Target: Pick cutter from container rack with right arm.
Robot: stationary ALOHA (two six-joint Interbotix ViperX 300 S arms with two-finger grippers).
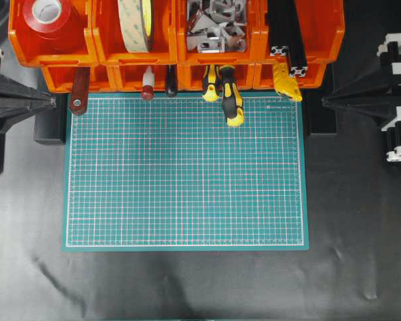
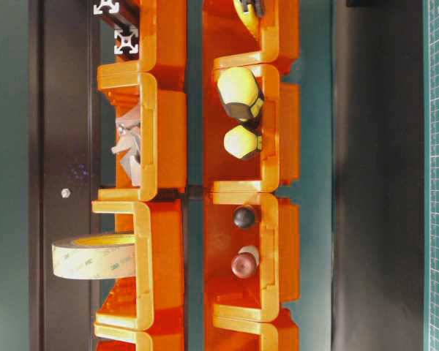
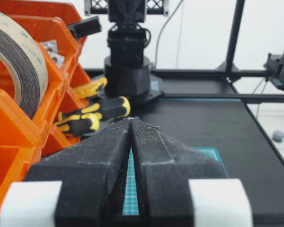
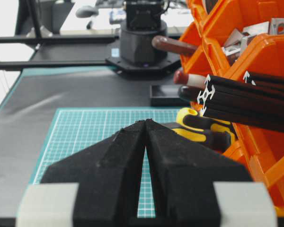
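The yellow cutter's outer end [image 1: 293, 91] pokes out of the orange container rack under the black profiles, and my right gripper should go there next and close on it.
The yellow cutter [image 1: 286, 81] pokes out of the front of the lower right bin of the orange container rack [image 1: 177, 55], under two black profiles; the table-level view shows its end [image 2: 246, 9]. My right gripper [image 1: 325, 101] hangs shut and empty to the right of the rack, level with the cutter and a short way from it. In the right wrist view its tips [image 4: 146, 121] meet over the green mat. My left gripper [image 1: 53, 101] is shut and empty at the left end of the rack, tips touching [image 3: 131, 118].
Two yellow-and-black screwdrivers [image 1: 230, 100] stick out of the neighbouring bin, left of the cutter. Black aluminium profiles [image 1: 289, 47], metal brackets [image 1: 216, 27], tape rolls [image 1: 137, 23] and a brown-handled tool [image 1: 79, 93] fill other bins. A green cutting mat [image 1: 187, 174] lies in front.
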